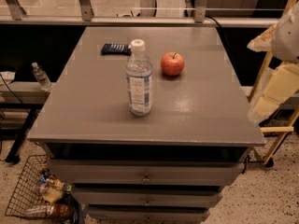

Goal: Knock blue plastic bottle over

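Next, my gripper goes to the blue plastic bottle's label (140, 79), around the middle of its body, and closes there to tip it over.
The plastic bottle (139, 78) stands upright near the middle of the grey table (93, 120). It is clear, with a white cap and a blue-and-white label. A red apple (172, 64) sits just behind and to the right of it, apart from it. My gripper (284, 36) is on the pale arm at the right edge of the view. It is beyond the table's right side, far from the bottle, and touches nothing.
A dark flat object (116, 49) lies behind the bottle on the left. The table has drawers (145, 175) below. A small clear bottle (41, 76) stands on a shelf at left. A wire basket (35, 192) of clutter sits on the floor at lower left. A yellow frame (273, 129) stands at right.
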`<action>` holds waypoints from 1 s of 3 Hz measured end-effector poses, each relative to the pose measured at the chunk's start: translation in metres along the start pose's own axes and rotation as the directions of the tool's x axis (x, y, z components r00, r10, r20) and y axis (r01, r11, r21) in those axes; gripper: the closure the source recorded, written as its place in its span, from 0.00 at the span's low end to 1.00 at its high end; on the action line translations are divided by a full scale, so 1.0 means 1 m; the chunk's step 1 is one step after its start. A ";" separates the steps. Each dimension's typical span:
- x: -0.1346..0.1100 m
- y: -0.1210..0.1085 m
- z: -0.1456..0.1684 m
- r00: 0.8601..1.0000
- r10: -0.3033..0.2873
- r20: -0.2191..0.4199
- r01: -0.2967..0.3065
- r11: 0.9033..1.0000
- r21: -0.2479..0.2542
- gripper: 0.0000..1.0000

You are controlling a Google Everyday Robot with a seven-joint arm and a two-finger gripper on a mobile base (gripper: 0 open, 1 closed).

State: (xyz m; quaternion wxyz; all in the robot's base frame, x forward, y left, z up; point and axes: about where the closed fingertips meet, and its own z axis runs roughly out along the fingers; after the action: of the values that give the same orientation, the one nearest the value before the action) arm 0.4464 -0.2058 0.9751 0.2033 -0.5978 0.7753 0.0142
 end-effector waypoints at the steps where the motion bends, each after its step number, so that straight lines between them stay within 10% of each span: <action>1: -0.030 -0.018 0.020 0.976 -0.003 0.218 0.017 0.998 -0.065 0.00; 3: -0.120 -0.018 0.038 0.824 0.093 0.559 0.013 0.983 -0.182 0.00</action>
State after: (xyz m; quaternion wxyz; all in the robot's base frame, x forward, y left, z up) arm 0.4992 -0.0903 0.9842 0.3688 -0.5662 0.6883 0.2639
